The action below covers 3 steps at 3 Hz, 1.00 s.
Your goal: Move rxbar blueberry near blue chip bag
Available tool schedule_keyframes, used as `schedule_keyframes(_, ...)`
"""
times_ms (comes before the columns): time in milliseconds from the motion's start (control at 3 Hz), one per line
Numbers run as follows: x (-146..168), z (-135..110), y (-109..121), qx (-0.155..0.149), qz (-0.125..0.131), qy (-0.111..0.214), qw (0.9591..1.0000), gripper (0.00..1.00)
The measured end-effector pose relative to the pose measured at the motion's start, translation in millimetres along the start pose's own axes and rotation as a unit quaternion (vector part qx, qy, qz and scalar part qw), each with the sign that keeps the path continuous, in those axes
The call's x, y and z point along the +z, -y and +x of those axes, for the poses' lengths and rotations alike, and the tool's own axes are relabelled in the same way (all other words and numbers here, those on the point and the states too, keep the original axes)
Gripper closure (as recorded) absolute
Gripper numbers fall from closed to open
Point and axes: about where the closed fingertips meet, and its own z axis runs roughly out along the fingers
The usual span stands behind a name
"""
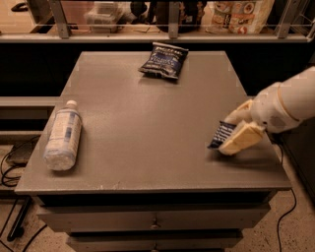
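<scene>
My gripper will let go of the rxbar blueberry against the blue chip bag's side edge point(182, 60), on the side that faces my arm.
The rxbar blueberry point(222, 134) is a small flat navy wrapper near the table's right front, partly covered by my gripper. My gripper point(237, 129) comes in from the right on a white arm, and its cream fingers point(242, 139) sit on either side of the bar, closed on it. The bar looks slightly tilted up off the grey tabletop point(147, 123). The blue chip bag point(164, 60) lies at the back centre of the table, far from the bar and the gripper.
A clear plastic water bottle point(62, 138) lies on its side at the table's left front. A shelf rail with bags and boxes point(236, 15) runs behind the table. Drawers point(152, 221) sit below the front edge.
</scene>
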Motion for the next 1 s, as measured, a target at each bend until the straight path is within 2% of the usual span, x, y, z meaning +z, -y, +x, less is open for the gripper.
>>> schedule_keyframes(333, -17.2, -33.6, 32.2, -0.016, 0.013, 0.028, 0.9994, 1.0)
schedule_keyframes(667, -36.2, -71.1, 68.9, -0.036, 0.042, 0.055, 0.997, 1.0)
schedule_keyframes(1000, -44.9, -83.3, 77.7, -0.04, 0.054, 0.065, 0.9956, 1.0)
